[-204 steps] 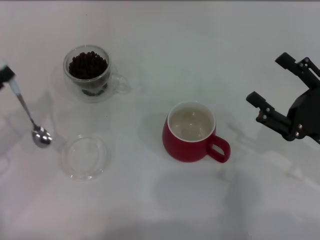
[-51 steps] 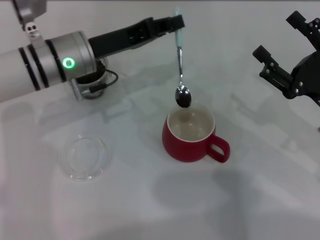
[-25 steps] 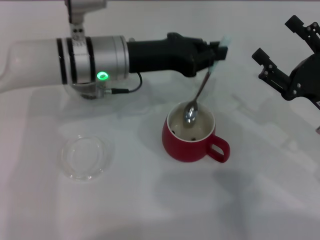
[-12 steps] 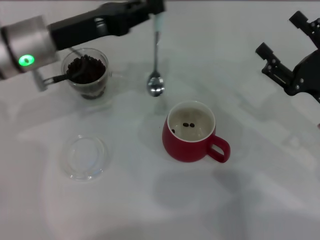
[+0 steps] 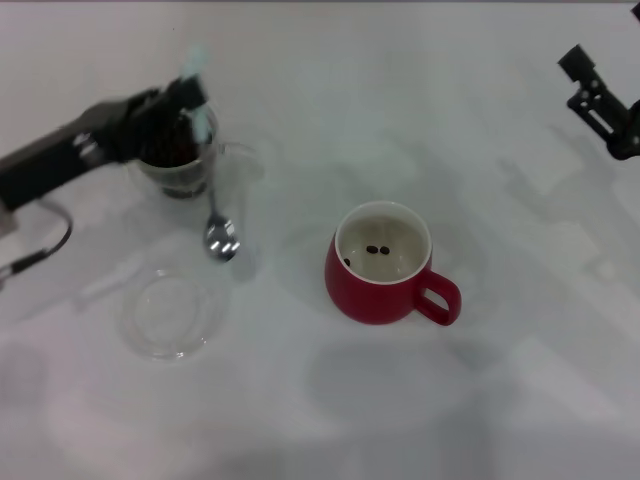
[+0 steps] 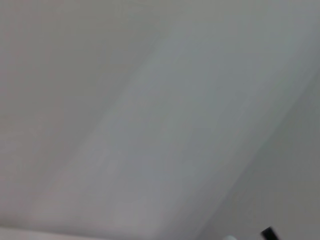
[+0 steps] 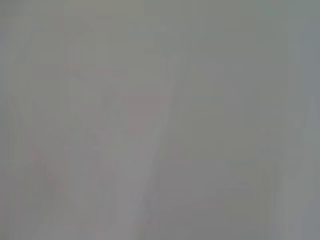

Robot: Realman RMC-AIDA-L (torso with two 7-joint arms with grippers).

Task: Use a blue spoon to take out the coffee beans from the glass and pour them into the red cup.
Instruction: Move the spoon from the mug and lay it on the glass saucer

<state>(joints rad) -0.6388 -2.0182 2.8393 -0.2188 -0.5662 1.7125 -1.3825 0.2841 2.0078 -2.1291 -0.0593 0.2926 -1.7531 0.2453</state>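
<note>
The blue spoon, now hanging just beside the glass of beans, will be released by my left gripper across the rim of the clear glass dish (image 5: pixel 203 294), with its bowl resting inside.
The red cup (image 5: pixel 381 285) stands mid-table with three coffee beans (image 5: pixel 376 250) on its cream inside. Far left, the glass (image 5: pixel 182 170) of dark beans is partly hidden behind my left gripper (image 5: pixel 185 98), which is shut on the pale handle of the blue spoon (image 5: pixel 214 215). The spoon hangs down just right of the glass, and its metal bowl, low over the table, looks empty. My right gripper (image 5: pixel 603 103) is at the far right edge, open, holding nothing. The right wrist view shows only blank grey, and the left one shows grey with a black fingertip at the bottom edge.
A flat clear glass dish (image 5: pixel 170 315) lies on the white table in front of the glass, just below the spoon's bowl. A thin black cable (image 5: pixel 50 250) loops at the left edge.
My left arm has swung back left, carrying the spoon from between glass and cup to beside the glass. The right gripper has drifted further toward the right edge.
</note>
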